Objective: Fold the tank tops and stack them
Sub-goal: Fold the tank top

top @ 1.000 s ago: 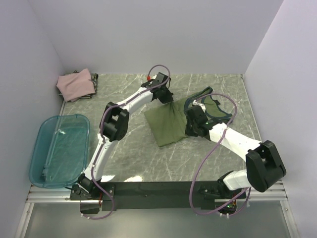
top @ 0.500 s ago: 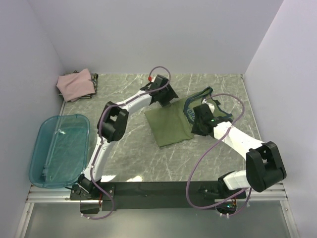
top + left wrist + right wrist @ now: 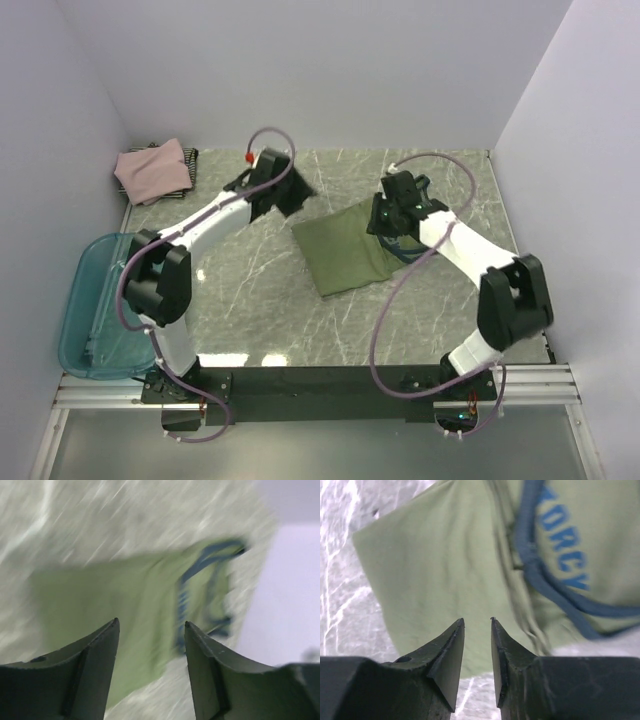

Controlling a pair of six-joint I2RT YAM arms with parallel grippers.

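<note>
The robot's left gripper will close on the far bottom corner (image 3: pixel 297 230) (image 3: pixel 38 584) of the olive-green tank top, at the end opposite the top's navy-trimmed neck.
The olive-green tank top (image 3: pixel 340 252) lies folded on the marble table, its navy-trimmed neck end (image 3: pixel 540 575) toward the right. My left gripper (image 3: pixel 292 192) hovers off the cloth's left far corner, open and holding nothing. In the left wrist view (image 3: pixel 151 623) the green top (image 3: pixel 115 600) shows blurred beyond the fingers. My right gripper (image 3: pixel 386 216) is over the top's middle, slightly open and empty. In the right wrist view (image 3: pixel 477 619) it is just above the green cloth (image 3: pixel 435 565). A dusty-pink tank top (image 3: pixel 152 168) rests on a dark striped one (image 3: pixel 190 157) at the far left corner.
A teal plastic bin (image 3: pixel 95 320) stands at the left near edge, partly behind the left arm's elbow (image 3: pixel 155 280). White walls close the table on the left, back and right. The right arm (image 3: pixel 470 260) stretches along the table's right side.
Both grippers have opened and let go of the green top. The left arm has swung left, off the cloth. The right gripper has moved back and slightly left, over the top's middle.
</note>
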